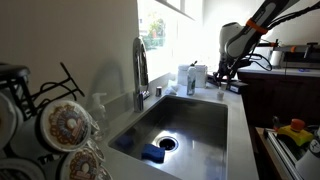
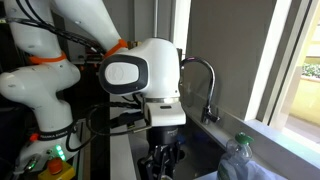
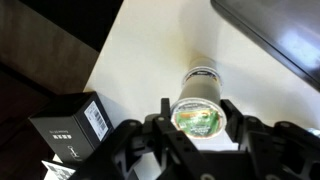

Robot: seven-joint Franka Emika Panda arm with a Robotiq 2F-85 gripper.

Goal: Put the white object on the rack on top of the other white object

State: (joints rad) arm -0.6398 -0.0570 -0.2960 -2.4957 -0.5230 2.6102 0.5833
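I need to let go of the white cylinder on top of the other white object (image 1: 221,88) (image 3: 200,90), close to the black box.
In the wrist view a white cup-like cylinder (image 3: 201,88) with a green printed end facing the camera sits over the white counter (image 3: 150,60). My gripper (image 3: 200,112) is shut on it, one black finger (image 3: 165,108) pressed against each side. In an exterior view the gripper (image 1: 222,78) is low over the counter beyond the sink, beside a white container (image 1: 189,76). The black wire rack (image 1: 40,95) stands at the near left and holds coffee pods with brown rings (image 1: 66,124) on their lids. The gripper (image 2: 160,160) shows only as a dark shape in an exterior view.
A steel sink (image 1: 185,125) with a blue sponge (image 1: 152,153) and a faucet (image 1: 140,68) lies between the rack and the gripper. A black barcoded box (image 3: 70,125) stands just left of the fingers. A plastic bottle (image 2: 240,160) is close by.
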